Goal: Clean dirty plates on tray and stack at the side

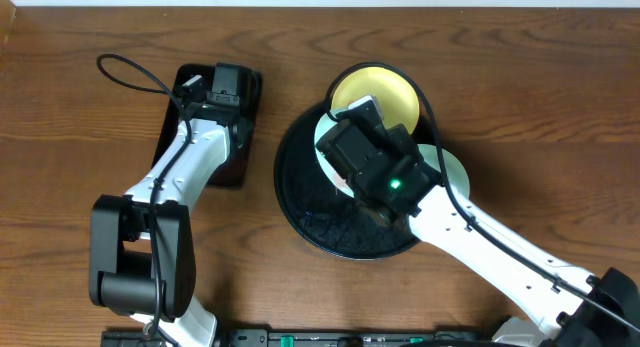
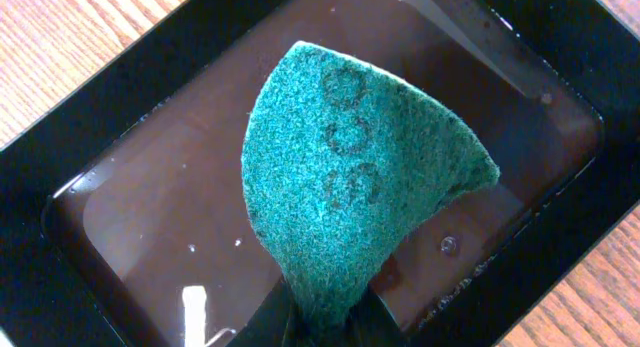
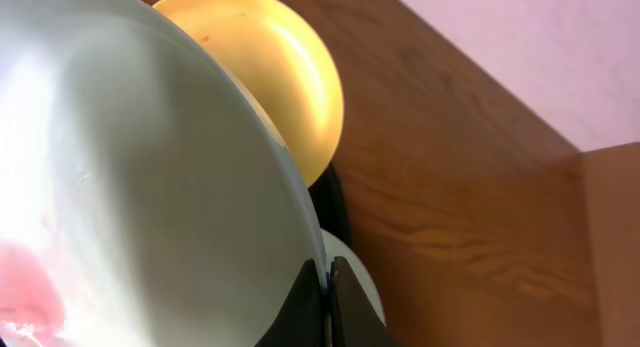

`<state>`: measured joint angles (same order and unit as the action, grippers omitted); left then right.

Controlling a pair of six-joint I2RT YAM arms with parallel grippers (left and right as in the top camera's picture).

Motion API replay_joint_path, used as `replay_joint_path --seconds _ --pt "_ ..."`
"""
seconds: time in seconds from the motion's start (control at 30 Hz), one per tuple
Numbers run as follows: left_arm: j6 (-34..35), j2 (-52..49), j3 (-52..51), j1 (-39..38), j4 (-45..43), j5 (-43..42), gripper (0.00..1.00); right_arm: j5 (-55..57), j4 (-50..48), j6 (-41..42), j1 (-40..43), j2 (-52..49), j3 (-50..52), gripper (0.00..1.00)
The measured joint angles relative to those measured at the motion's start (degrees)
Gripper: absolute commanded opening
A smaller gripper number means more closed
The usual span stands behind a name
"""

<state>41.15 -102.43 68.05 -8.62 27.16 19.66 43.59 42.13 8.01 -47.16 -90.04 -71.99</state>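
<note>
My right gripper needs to set its mint-blue plate down on the bare tabletop point(image 1: 516, 124) point(image 3: 438, 227), just past the other mint-blue plate, and let go.
The round black tray point(image 1: 310, 202) lies mid-table. A pale yellow plate point(image 1: 385, 92) rests at its far rim and also shows in the right wrist view point(image 3: 280, 77). My right gripper point(image 3: 327, 307) is shut on the rim of a mint-blue plate point(image 3: 150, 187) with a red smear, held tilted over the tray; the arm hides most of it from overhead point(image 1: 325, 137). Another mint-blue plate point(image 1: 457, 172) peeks out at the tray's right side point(image 3: 360, 277). My left gripper point(image 2: 325, 322) is shut on a green scouring pad point(image 2: 350, 177) over the rectangular tray.
The small rectangular black tray point(image 1: 175, 112) sits left of the round tray and holds brownish water point(image 2: 170, 217) in the left wrist view. A black cable point(image 1: 130, 72) loops at the far left. Wooden tabletop point(image 1: 520, 87) surrounds everything.
</note>
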Motion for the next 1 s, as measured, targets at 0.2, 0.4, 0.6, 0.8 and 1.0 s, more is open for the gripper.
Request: replay_joint_path --seconds 0.2,0.4,0.6,0.8,1.0 --pt "0.6 0.0 0.0 0.0 1.1 0.0 0.11 2.0 -0.3 -1.4 -1.5 0.0 0.0 0.01" --pt "0.6 0.0 0.0 0.0 1.1 0.0 0.11 5.9 -0.8 -3.3 -1.6 0.0 0.0 0.01" --pt "0.6 0.0 -0.2 0.0 1.1 0.0 0.11 9.9 -4.1 -8.6 -1.6 0.0 0.0 0.01" --pt "0.7 0.0 -0.2 0.0 1.1 0.0 0.11 11.6 -4.8 -11.9 -1.9 0.0 0.0 0.01" --pt "0.6 0.0 -0.2 0.0 1.1 0.0 0.11 11.8 -5.4 -12.7 -3.8 0.0 0.0 0.01"
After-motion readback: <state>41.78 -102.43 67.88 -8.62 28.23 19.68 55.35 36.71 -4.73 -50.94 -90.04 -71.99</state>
